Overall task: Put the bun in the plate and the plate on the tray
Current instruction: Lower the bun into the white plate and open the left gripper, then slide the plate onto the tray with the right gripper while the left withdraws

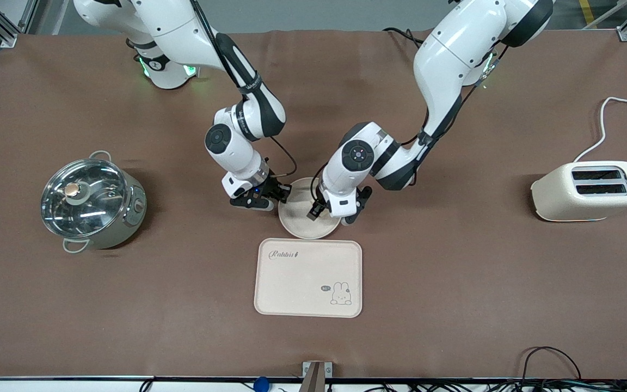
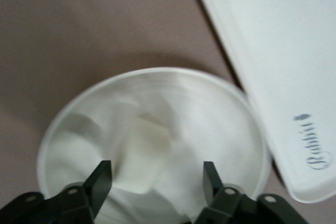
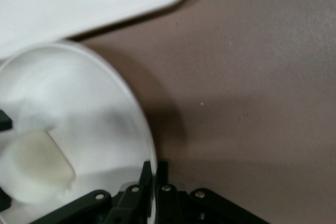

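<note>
The robot's right gripper needs to release the plate, which is on the table now, on the tray (image 1: 308, 272) between the lettering and the rabbit drawing.
The round cream plate (image 1: 303, 224) sits on the table just farther from the front camera than the rabbit tray (image 1: 308, 277). The small pale bun (image 2: 144, 156) lies in the plate (image 2: 79, 129); it also shows in the right wrist view (image 3: 37, 167). My left gripper (image 1: 332, 214) hangs low over the plate, open and empty, with its fingers (image 2: 102, 178) on either side of the bun's near end. My right gripper (image 1: 283, 195) is shut on the plate's rim (image 3: 142, 129) toward the right arm's end. In the front view the left gripper hides the bun.
A pot with a glass lid (image 1: 91, 202) stands toward the right arm's end. A cream toaster (image 1: 591, 190) with its white cable stands toward the left arm's end. The tray's edge lies close beside the plate (image 2: 273, 77).
</note>
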Action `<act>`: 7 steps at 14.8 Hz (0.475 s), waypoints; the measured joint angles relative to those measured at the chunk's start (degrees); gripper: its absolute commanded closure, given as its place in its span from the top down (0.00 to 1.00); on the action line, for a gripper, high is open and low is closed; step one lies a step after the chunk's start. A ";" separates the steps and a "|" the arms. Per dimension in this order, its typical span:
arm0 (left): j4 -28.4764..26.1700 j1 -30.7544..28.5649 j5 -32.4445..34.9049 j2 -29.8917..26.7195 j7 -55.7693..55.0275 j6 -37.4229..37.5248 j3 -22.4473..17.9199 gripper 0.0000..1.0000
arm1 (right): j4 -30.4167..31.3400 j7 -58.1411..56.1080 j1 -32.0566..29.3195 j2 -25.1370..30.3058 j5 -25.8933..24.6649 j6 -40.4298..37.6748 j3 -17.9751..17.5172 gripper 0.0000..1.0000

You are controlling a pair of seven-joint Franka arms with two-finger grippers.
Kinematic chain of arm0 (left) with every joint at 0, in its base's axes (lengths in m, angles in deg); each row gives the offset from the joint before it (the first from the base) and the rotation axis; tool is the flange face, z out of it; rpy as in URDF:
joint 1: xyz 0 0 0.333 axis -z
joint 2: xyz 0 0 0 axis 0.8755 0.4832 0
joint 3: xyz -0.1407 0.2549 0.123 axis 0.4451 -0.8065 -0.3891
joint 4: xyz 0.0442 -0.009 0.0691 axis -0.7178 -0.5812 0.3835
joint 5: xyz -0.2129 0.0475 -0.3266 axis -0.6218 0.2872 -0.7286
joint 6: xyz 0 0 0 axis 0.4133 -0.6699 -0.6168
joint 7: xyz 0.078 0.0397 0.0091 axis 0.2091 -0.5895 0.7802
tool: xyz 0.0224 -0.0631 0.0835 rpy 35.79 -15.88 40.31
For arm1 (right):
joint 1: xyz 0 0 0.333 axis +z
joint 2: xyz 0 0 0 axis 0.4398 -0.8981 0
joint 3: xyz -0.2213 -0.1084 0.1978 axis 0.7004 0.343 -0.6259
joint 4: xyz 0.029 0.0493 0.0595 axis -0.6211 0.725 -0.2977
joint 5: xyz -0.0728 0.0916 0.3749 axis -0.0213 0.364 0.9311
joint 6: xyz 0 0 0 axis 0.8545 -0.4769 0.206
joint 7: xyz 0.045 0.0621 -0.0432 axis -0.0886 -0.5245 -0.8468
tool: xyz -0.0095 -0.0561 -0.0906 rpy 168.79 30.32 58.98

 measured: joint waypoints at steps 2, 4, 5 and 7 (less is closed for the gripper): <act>1.90 -0.79 1.29 -2.39 2.95 4.34 -0.65 1.00 | -0.09 0.14 -0.03 0.00 0.06 -0.15 0.01 0.00; 4.59 -2.97 3.41 -6.80 10.24 11.85 -0.92 1.00 | -0.47 0.71 -0.09 0.19 0.10 -0.10 0.04 0.00; 6.18 -4.21 3.71 -9.24 14.54 15.74 -1.00 1.00 | -1.00 1.23 -0.19 0.37 0.10 0.13 0.18 0.00; 8.88 -7.30 4.05 -13.89 22.30 23.20 -1.17 1.00 | -3.78 1.76 -1.37 0.46 0.10 0.36 0.70 0.00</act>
